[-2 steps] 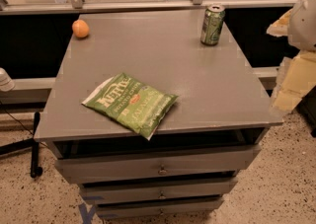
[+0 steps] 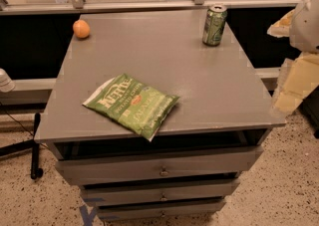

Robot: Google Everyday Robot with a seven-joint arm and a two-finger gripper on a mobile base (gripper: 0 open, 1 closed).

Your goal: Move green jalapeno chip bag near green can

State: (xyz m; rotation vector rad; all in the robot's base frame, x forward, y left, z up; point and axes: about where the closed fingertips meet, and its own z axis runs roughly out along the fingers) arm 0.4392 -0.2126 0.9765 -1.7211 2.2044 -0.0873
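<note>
I will next grab the green jalapeno chip bag by its end [image 2: 161,105] closest to my gripper, opposite the pale end of the bag.
The green jalapeno chip bag [image 2: 131,104] lies flat near the front left of the grey table top [image 2: 164,56], its lower corner reaching the front edge. The green can [image 2: 215,25] stands upright at the back right of the table, far from the bag. My gripper [image 2: 294,83] shows as pale cream and white parts at the right edge of the view, off the table's right side and level with its middle. It touches neither the bag nor the can and holds nothing that I can see.
A small round orange fruit [image 2: 81,29] sits at the back left corner. The table has drawers [image 2: 159,168] below its front edge. A metal rail [image 2: 149,5] runs behind the table. A black stand [image 2: 35,145] is on the floor at left.
</note>
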